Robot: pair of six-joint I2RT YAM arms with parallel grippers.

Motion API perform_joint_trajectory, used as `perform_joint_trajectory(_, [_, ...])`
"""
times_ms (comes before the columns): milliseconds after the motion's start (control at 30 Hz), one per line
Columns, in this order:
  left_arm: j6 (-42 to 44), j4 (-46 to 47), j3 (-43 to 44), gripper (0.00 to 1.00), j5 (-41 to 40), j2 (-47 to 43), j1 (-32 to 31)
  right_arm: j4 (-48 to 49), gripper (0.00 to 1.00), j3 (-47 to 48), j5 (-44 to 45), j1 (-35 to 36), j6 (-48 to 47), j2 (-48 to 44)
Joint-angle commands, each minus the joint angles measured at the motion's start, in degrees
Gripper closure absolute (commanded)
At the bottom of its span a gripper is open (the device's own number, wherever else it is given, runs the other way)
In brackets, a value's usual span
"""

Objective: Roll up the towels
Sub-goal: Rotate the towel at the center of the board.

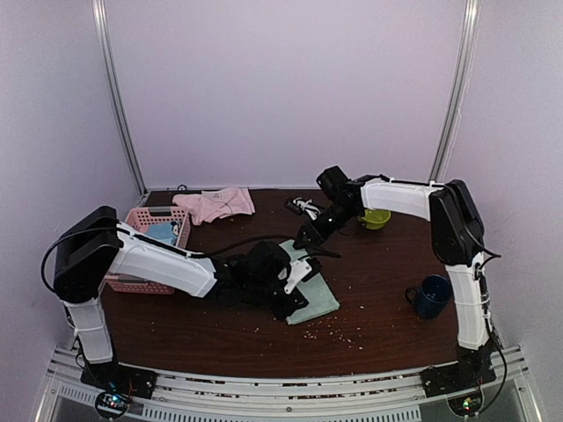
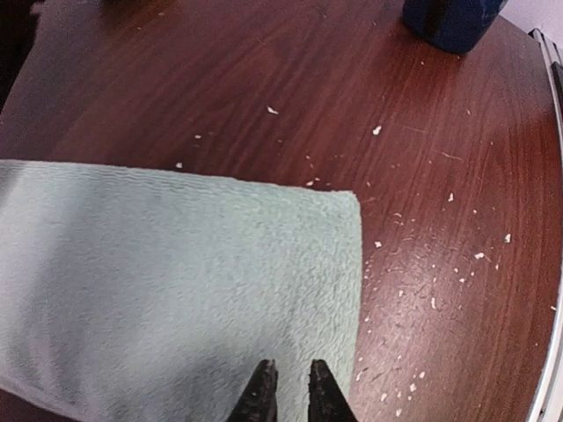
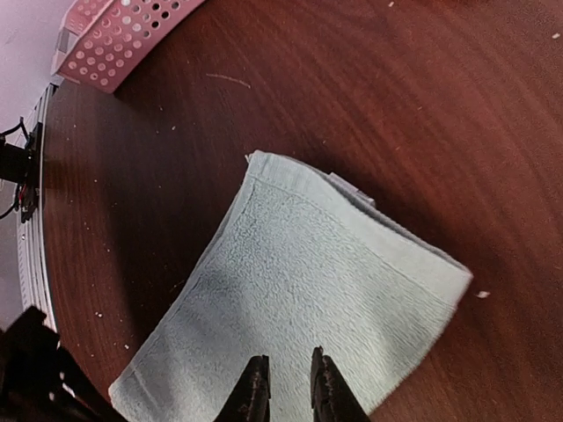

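Note:
The sage green towel has my left gripper inside its near edge and my right gripper over its far end, so both should take the towel's near edge (image 1: pixel 316 315) before rolling.
The sage green towel (image 1: pixel 324 296) lies folded flat on the dark wooden table, near the middle front. My left gripper (image 1: pixel 295 280) hovers low over its near part. In the left wrist view its jaws (image 2: pixel 290 365) stand a narrow gap apart over the towel (image 2: pixel 176 281), close to its right edge, with nothing between them. My right gripper (image 1: pixel 308 239) reaches in from the far side. Its jaws (image 3: pixel 288 356) are also slightly parted above the towel (image 3: pixel 325 290) and hold nothing. The pale pink towel (image 1: pixel 220 204) lies crumpled at the back of the table.
A pink perforated basket (image 1: pixel 132 283) holding a blue-grey cloth (image 1: pixel 163 232) stands at the left. A green bowl (image 1: pixel 376 219) sits at the back right and a dark blue mug (image 1: pixel 431 296) at the front right. Pale crumbs dot the table (image 2: pixel 440 264).

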Motion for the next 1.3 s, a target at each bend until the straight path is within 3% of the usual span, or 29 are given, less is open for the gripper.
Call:
perform_joint_trajectory(0, [1.01, 1.39, 4.75, 0.87, 1.11, 5.16, -2.12, 1.63, 0.81, 3.08, 0.15, 1.3, 3.56, 5.35])
perform_joint_trajectory(167, [0.46, 0.25, 3.39, 0.88, 0.16, 6.24, -2.47, 1.93, 0.82, 3.45, 4.02, 0.94, 5.46, 7.97])
perform_joint_trajectory(400, [1.32, -2.04, -1.96, 0.88, -3.1, 3.25, -2.47, 7.47, 0.81, -6.88, 11.47, -1.2, 11.53, 2.57])
perform_joint_trajectory(633, [1.29, -1.97, -0.84, 0.78, -5.26, 0.91, -2.47, 6.83, 0.78, -5.56, 0.54, -1.33, 8.37, -0.34])
perform_joint_trajectory(733, [3.57, -1.39, -0.54, 0.67, -5.29, -3.1, -2.48, 3.4, 0.73, -1.1, -1.6, -1.33, 5.66, -2.92])
perform_joint_trajectory(767, [4.43, -0.82, -0.94, 0.58, -5.75, -4.98, -2.52, 2.17, 0.71, -0.2, -1.47, -1.33, 4.71, -4.59])
perform_joint_trajectory(800, [4.46, -0.3, -1.75, 0.27, -7.92, -6.85, -2.61, 1.22, 0.69, 0.12, -1.15, -1.4, 4.01, -6.09])
perform_joint_trajectory(833, [4.92, 0.41, -2.74, 0.05, -9.36, -8.87, -2.66, 1.09, 0.68, -0.14, -0.51, -1.46, 3.44, -7.6])
perform_joint_trajectory(1100, [14.69, -1.74, -6.19, 0.02, -10.15, -15.89, -2.65, 1.56, 0.66, -8.69, 7.67, -2.94, -0.35, -15.11])
perform_joint_trajectory(1267, [20.92, 0.76, -8.94, 0.02, -5.04, -16.23, -2.75, 7.44, 0.66, -14.56, 8.0, -3.01, 0.29, -14.71])
